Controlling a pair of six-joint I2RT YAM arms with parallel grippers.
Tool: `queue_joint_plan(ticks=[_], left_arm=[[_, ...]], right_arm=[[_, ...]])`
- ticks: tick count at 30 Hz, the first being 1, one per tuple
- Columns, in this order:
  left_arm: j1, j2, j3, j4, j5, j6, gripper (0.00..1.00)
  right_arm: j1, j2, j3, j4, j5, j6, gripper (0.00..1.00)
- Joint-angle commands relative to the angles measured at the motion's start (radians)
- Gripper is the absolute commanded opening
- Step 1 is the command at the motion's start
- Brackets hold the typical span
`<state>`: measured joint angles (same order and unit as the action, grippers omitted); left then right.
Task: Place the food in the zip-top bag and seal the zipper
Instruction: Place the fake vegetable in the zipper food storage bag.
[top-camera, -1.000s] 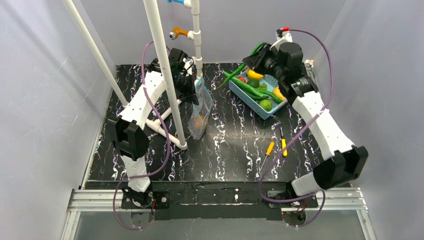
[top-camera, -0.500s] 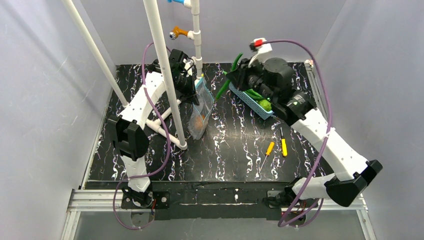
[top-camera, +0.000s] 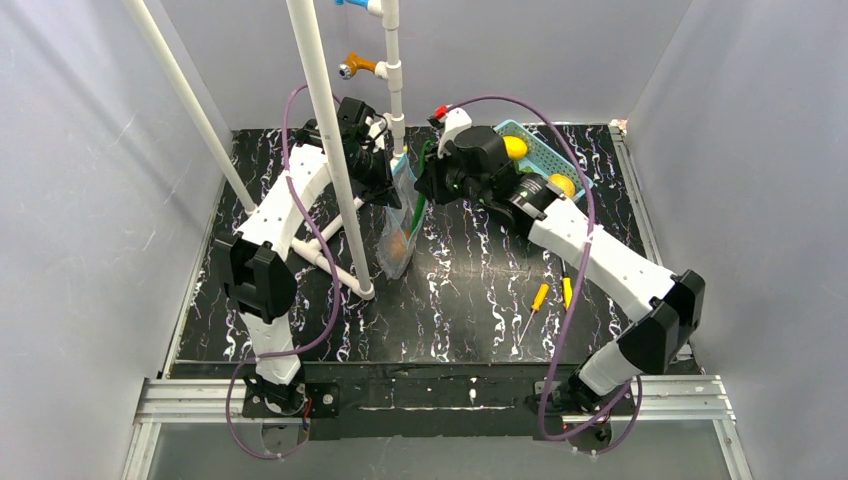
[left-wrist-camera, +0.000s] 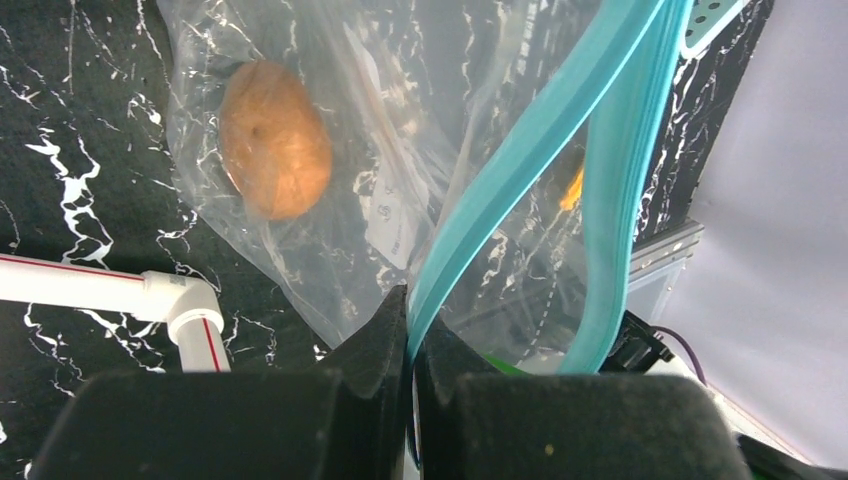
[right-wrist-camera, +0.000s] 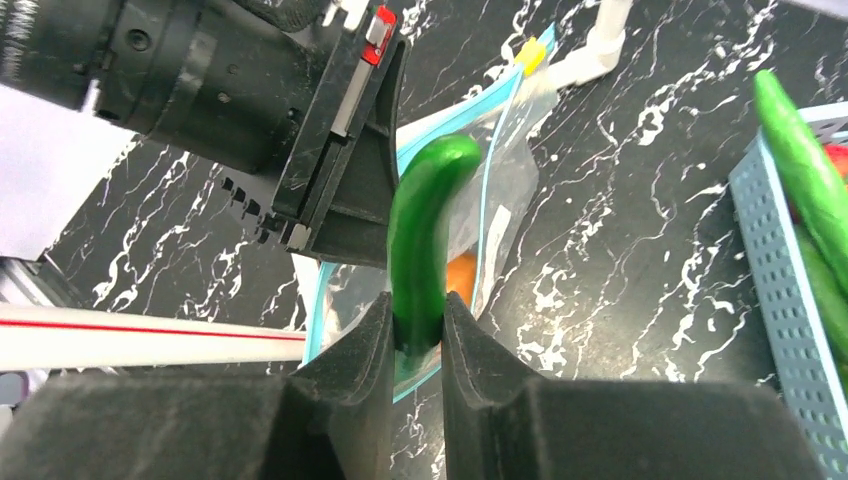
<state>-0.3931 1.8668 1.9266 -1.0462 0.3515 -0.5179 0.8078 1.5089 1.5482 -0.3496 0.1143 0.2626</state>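
Observation:
The green pod's upper end stands out above the bag's opening, so my right gripper will open, take the pod higher and push it deeper into the bag (right-wrist-camera: 468, 235).
The clear zip-top bag (top-camera: 398, 228) hangs upright from my left gripper (top-camera: 386, 178), which is shut on its teal zipper (left-wrist-camera: 520, 160) at the mouth edge; the mouth stands open. A brown-orange round fruit (left-wrist-camera: 275, 140) lies inside the bag. My right gripper (right-wrist-camera: 417, 335) is shut on a long green pod (right-wrist-camera: 425, 230) and holds it right at the bag's mouth (top-camera: 420, 195), next to the left gripper. More green pods (right-wrist-camera: 800, 160) and a small red piece (right-wrist-camera: 838, 155) lie in the basket, with yellow-orange fruits (top-camera: 515, 147).
The light-blue slotted basket (top-camera: 545, 155) stands at the back right. Two yellow-handled screwdrivers (top-camera: 540, 295) lie on the black marbled table. White pipes (top-camera: 330, 150) stand just left of the bag; a pipe elbow (left-wrist-camera: 185, 300) lies on the table.
My right arm has swung left from the basket to the bag's mouth, carrying the green pod. The left gripper and the bag have stayed in place.

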Motion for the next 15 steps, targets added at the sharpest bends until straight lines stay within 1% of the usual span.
queue_joint_plan(ticks=[1, 5, 6, 8, 10, 11, 13, 15], left_arm=[[-0.003, -0.074, 0.018, 0.016, 0.053, -0.028, 0.0], [-0.003, -0.094, 0.008, 0.036, 0.077, -0.047, 0.0], [-0.003, -0.101, 0.001, 0.043, 0.079, -0.052, 0.0], [-0.003, -0.116, -0.017, 0.062, 0.089, -0.061, 0.0], [-0.003, -0.127, -0.03, 0.075, 0.094, -0.069, 0.0], [-0.003, -0.129, -0.033, 0.078, 0.096, -0.07, 0.0], [-0.003, -0.129, -0.041, 0.076, 0.099, -0.069, 0.0], [-0.003, -0.127, -0.049, 0.069, 0.102, -0.063, 0.0]], right_arm=[[0.004, 0.062, 0.115, -0.121, -0.067, 0.076, 0.02], [0.004, 0.138, 0.201, -0.253, -0.122, 0.108, 0.09], [0.002, 0.159, 0.228, -0.285, -0.143, 0.121, 0.09], [0.003, 0.193, 0.258, -0.312, -0.177, 0.151, 0.09], [0.001, 0.214, 0.26, -0.305, -0.206, 0.176, 0.12], [0.001, 0.227, 0.271, -0.312, -0.214, 0.176, 0.16], [-0.003, 0.266, 0.327, -0.37, -0.206, 0.174, 0.23], [-0.014, 0.292, 0.385, -0.424, -0.231, 0.158, 0.34]])
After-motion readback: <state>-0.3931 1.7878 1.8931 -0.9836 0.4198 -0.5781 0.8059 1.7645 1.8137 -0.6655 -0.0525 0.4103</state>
